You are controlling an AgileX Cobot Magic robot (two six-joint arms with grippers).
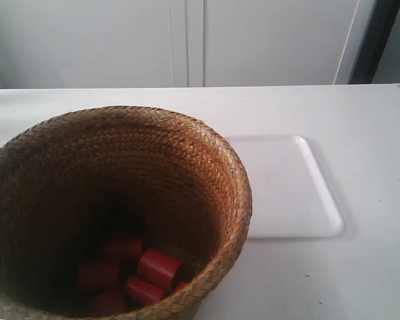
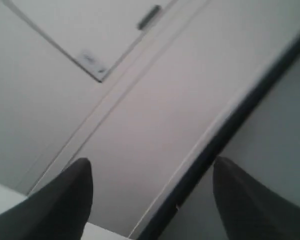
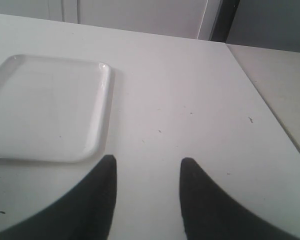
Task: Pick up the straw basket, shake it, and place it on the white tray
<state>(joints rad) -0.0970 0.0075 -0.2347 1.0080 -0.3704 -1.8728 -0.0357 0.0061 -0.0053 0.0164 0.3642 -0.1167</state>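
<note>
The straw basket's rim, on the side farthest from the white tray, is the part my left gripper will close on.
The straw basket [image 1: 87,167] fills the lower left of the exterior view, its mouth facing the camera, with several red cylinders [image 1: 158,267] lying in its bottom. Whether it rests on the table or is held up cannot be told, and no arm shows in that view. The white tray [image 1: 287,187] lies flat just beside the basket's rim with nothing on it. My right gripper [image 3: 147,162] is open above bare table, the white tray [image 3: 45,107] off to one side of it. My left gripper [image 2: 152,170] is open, nothing between its fingers, facing a pale panelled wall.
The white table [image 1: 360,267] stretches beyond the tray. White cabinet doors [image 1: 187,40] stand behind it. In the right wrist view the table's side edge [image 3: 260,100] runs along a second, greyer surface. A dark strip [image 2: 230,125] crosses the left wrist view.
</note>
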